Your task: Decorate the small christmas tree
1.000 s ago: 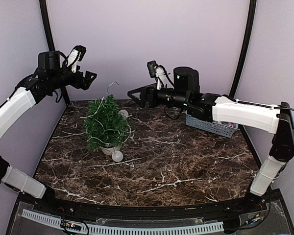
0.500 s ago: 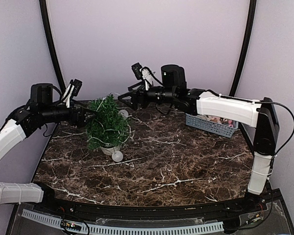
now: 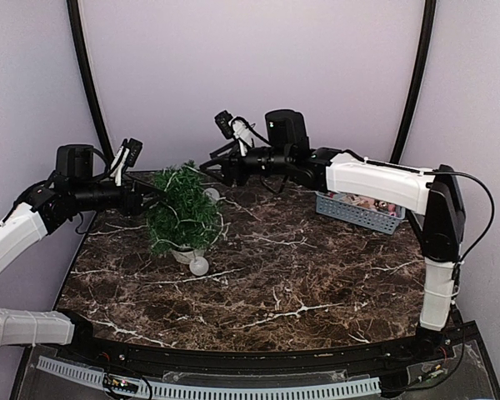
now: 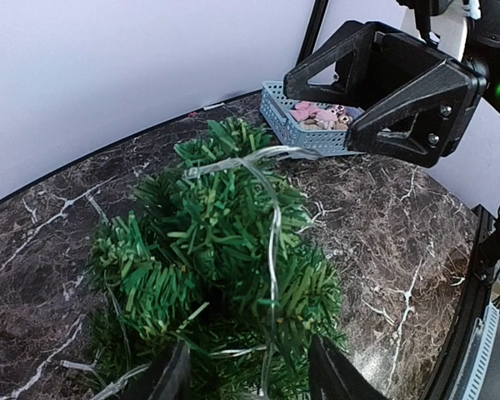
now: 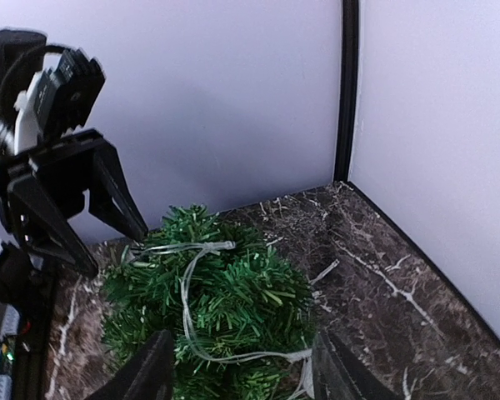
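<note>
My left gripper's fingers straddle green branches along with the clear string, so next I back off and pinch only the string [image 4: 269, 350] beside the tree before lifting it.
The small christmas tree [image 3: 182, 212] stands in its white pot [image 3: 186, 254] at the table's left back, with a thin clear string [image 4: 271, 217] draped over its top. My left gripper [image 3: 146, 193] reaches in from the left at mid height. It is open, and its fingers straddle green branches and the string [image 4: 250, 379]. My right gripper [image 3: 212, 169] hovers just right of the treetop, open, with foliage and looped string [image 5: 187, 308] between its jaws [image 5: 243, 375]. Each wrist view shows the other gripper beyond the tree [image 4: 383, 92] [image 5: 67, 200].
A white ball [image 3: 200, 266] lies on the marble table [image 3: 300, 283] against the front of the pot. A grey basket [image 3: 358, 212] holding small pinkish items sits at the back right, under the right arm. Purple walls close in behind and at both sides.
The left arm has dropped from high up to the tree's left side. The right gripper has slid left to the treetop. Both pairs of jaws have narrowed.
</note>
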You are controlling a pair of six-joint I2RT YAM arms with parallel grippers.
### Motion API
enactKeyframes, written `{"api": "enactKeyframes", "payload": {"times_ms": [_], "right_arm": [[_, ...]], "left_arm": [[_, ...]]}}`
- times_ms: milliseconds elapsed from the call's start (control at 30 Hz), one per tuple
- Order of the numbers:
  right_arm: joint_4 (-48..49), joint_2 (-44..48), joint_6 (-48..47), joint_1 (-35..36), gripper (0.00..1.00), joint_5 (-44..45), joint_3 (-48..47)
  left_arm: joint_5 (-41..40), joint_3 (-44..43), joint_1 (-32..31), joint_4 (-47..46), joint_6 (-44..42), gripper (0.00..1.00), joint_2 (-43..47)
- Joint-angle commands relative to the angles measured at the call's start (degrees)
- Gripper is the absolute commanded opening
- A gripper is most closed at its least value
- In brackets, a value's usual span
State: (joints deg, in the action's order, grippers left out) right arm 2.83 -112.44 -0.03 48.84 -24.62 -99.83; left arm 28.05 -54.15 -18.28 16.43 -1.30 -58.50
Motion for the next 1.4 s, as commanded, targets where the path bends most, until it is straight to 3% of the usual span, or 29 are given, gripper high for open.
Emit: {"api": "enactKeyframes", "payload": {"times_ms": [0,167,367,533,667,733,867,1067,1100,1367], "right_arm": [[-1.1,-2.2,-1.8,-0.1,0.47,-0.7,-3.5],[-1.3,-2.4,-1.9,0.0,0.50,-3.6,-3.5],[-2.5,-2.8,-3.3,1.0,0.59,-5.5,-4.2],[-5.3,-4.6,-4.6,1.9,0.57,-5.1,-7.0],[-6.7,-6.2,-5.4,2.5,0.51,-4.7,-9.1],[-7.5,-6.8,-5.7,2.8,0.46,-4.4,-10.1],[-8.0,-7.4,-6.0,3.2,0.35,-3.4,-10.9],[-5.0,-5.7,-4.9,3.4,0.03,-1.6,-8.6],[-3.8,-4.9,-4.6,3.4,0.00,-1.2,-7.8],[-0.5,0.7,-3.5,3.5,0.00,-0.2,-4.0]], "left_arm": [[-1.0,0.4,-0.2,0.4,-0.7,0.43,1.4],[-2.8,0.3,-0.2,1.5,-0.9,0.41,2.1],[-4.1,1.7,-0.2,3.0,-0.4,0.53,3.5],[-2.9,3.7,-0.2,2.9,0.8,0.61,4.9],[-1.2,4.6,-0.2,2.8,1.0,0.66,5.0],[-1.2,4.9,-0.2,2.7,1.0,0.61,4.8],[-1.7,5.2,-0.2,2.7,1.0,0.40,4.7],[-2.9,5.6,-0.1,2.1,1.0,0.04,5.9],[-3.3,5.7,-0.1,1.9,1.1,0.00,6.3],[-7.7,5.7,-0.2,-0.7,5.2,0.00,11.3]]}}
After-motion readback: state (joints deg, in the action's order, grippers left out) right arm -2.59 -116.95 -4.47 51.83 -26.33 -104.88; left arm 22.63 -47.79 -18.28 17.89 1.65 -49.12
